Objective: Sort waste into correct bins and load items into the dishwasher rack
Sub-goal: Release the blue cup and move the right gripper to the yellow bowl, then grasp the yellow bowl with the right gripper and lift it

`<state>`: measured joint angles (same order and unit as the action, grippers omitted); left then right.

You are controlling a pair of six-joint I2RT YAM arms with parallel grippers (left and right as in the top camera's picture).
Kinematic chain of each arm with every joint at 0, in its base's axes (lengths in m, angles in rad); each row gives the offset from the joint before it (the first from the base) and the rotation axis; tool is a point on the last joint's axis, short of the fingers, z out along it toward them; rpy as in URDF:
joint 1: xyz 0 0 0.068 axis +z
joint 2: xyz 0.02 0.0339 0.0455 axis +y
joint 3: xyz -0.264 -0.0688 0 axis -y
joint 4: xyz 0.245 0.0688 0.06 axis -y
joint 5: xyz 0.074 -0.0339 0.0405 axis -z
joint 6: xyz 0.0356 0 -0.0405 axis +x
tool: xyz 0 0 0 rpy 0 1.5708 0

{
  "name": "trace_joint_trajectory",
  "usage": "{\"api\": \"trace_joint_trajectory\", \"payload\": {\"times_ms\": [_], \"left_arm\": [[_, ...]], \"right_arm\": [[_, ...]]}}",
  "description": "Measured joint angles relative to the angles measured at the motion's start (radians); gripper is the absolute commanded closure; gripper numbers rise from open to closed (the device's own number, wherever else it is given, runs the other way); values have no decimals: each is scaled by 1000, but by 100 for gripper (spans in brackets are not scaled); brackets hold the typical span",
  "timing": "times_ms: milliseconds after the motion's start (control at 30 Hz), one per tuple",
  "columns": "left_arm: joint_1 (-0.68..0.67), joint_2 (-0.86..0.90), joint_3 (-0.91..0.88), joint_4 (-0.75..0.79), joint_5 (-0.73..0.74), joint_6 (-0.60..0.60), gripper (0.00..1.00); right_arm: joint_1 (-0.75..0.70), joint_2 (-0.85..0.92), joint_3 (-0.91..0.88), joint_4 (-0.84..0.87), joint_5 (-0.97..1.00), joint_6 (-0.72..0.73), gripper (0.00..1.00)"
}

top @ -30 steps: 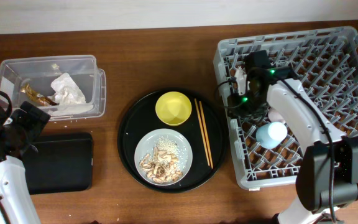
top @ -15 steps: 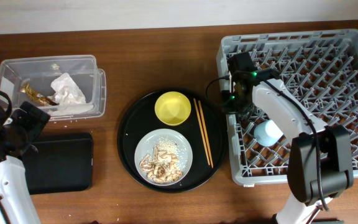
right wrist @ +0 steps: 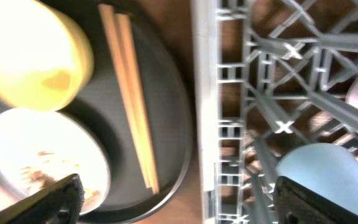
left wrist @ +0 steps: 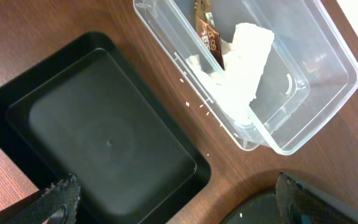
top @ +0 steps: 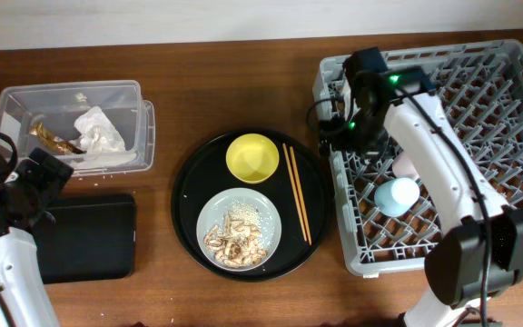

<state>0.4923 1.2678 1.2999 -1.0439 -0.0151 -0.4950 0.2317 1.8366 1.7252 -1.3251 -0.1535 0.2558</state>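
Note:
Next, the robot's right gripper needs to move to the yellow bowl and close on the bowl's rim [top: 229, 155], on the side away from the wooden chopsticks.
The dishwasher rack [top: 479, 109] stands at the right, and a light-blue cup [top: 396, 195] and a pink cup [top: 409, 164] lie in it. My right gripper [top: 339, 134] hangs open over the rack's left wall [right wrist: 229, 130], holding nothing. The blue cup [right wrist: 319, 168] lies below its right finger. The yellow bowl [top: 253, 157] and the plate [top: 216, 213] with food scraps [top: 234, 241] rest on the round black tray. The clear tub [top: 25, 100] holds the napkin [top: 98, 129] and wrapper [top: 51, 138]. My left gripper [left wrist: 182, 208] is open above the shallow black tray [left wrist: 104, 137].
Wooden chopsticks [top: 297, 193] lie on the right side of the round black tray [top: 189, 182], close to the rack. The shallow black tray [top: 84, 238] sits just in front of the tub. My left arm fills the table's left edge.
My right gripper has opened wide and moved toward the rack's left back corner. The pink cup shows beside the blue one. The left arm has not moved.

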Motion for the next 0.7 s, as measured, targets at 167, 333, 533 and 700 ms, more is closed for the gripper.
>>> {"api": "trace_joint_trajectory", "payload": {"times_ms": [167, 333, 533, 700], "left_arm": [[0, 0, 0, 0, 0, 0, 1], [0, 0, 0, 0, -1, 0, 1], [0, 0, 0, 0, -1, 0, 1], [0, 0, 0, 0, 0, 0, 1]], "right_arm": [[3, -5, 29, 113, -386, -132, 1], [174, -3, 30, 257, -332, -86, 17], [400, 85, 31, 390, -60, 47, 39], [428, 268, 31, 526, 9, 85, 39]]}}
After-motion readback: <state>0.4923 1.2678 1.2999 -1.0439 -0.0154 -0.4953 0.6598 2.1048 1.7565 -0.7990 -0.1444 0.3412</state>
